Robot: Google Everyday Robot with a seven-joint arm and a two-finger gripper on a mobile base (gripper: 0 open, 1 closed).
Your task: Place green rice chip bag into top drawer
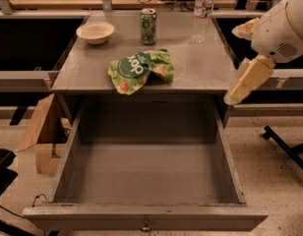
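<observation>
Next, my right gripper will take hold of the green rice chip bag (145, 66) near its middle and lift it off the counter.
The green rice chip bag (140, 70) lies crumpled on the grey table top (87, 68) near its front edge, logo facing up. The top drawer (146, 219) is pulled fully out below the table, and its grey inside holds nothing. My gripper (244, 55) hangs at the table's right edge, to the right of the bag and apart from it. Its two cream fingers (248, 77) are spread apart with nothing between them.
A white bowl (95, 32), a green drink can (148, 26) and a clear water bottle (202, 13) stand at the back of the table. A cardboard box (41, 132) lies on the floor to the left of the drawer. A black chair base (289, 149) is at the right.
</observation>
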